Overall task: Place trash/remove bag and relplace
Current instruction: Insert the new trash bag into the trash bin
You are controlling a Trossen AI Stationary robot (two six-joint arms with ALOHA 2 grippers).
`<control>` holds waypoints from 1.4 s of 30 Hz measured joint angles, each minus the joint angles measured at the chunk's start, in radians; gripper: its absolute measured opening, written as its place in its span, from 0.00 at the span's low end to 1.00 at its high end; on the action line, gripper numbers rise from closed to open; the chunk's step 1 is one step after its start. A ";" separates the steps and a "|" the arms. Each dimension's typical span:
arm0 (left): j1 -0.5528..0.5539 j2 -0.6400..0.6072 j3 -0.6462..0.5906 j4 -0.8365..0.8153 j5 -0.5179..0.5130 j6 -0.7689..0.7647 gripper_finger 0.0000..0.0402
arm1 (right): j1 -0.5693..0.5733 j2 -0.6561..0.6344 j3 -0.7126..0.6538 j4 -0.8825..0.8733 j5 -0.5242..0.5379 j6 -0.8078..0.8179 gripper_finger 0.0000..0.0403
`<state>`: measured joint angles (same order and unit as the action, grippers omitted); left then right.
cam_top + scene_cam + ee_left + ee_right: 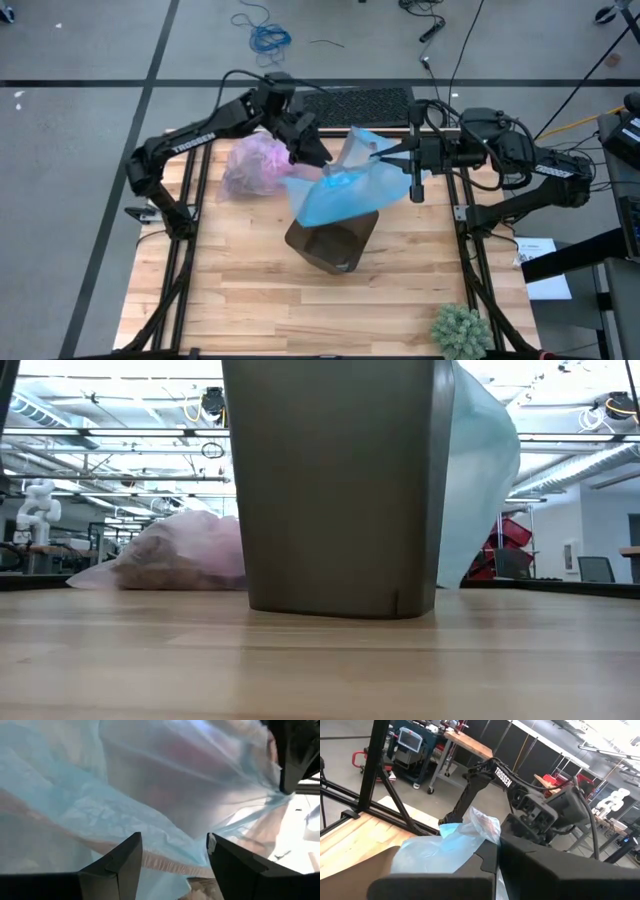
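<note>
The left gripper's open fingers have the blue bag's edge hanging loose across them, so it should back off and pinch that edge (192,869) before spreading the bag.
A dark brown bin (335,245) stands upright mid-table, with a light blue plastic bag (340,190) draped over its far side and held up above it. The lavender-pink bag (255,165) lies bunched on the table to the far left of the bin; brown trash (165,570) shows through its film. My right gripper (385,152) is shut on the blue bag. My left gripper (172,862) stands open, level, at the blue bag's far-left side, with the film (165,795) spread just ahead of its fingers. My right gripper pinches a bunched upper edge of the blue bag (482,837) between its two fingers, coming level from the table's right. The bag hangs down slack from the hold onto the bin. Whether my left gripper's open fingers touch the blue film, I cannot tell.
A green spiky plant (460,330) sits at the table's near right corner. A black keyboard (355,103) lies at the far edge. White paper (545,268) lies off the table's right side. Bare wood (250,300) shows on the near side of the bin.
</note>
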<state>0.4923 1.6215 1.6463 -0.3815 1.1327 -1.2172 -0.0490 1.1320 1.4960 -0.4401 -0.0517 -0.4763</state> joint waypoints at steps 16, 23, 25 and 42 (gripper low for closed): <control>-0.070 0.068 0.000 0.011 0.040 0.104 0.11 | 0.000 0.000 0.000 0.001 0.002 -0.008 0.00; -0.040 0.052 0.000 0.165 0.024 0.034 0.01 | 0.002 0.000 0.000 0.001 0.016 -0.008 0.00; -0.028 0.038 0.000 0.248 0.019 -0.013 0.00 | 0.012 0.000 0.000 0.001 0.036 -0.008 0.00; 0.047 -0.002 0.000 0.044 0.130 -0.218 0.16 | 0.039 0.000 0.000 -0.014 0.055 0.000 0.00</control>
<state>0.5392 1.6199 1.6466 -0.3371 1.2625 -1.4356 -0.0101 1.1316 1.4963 -0.4541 0.0030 -0.4758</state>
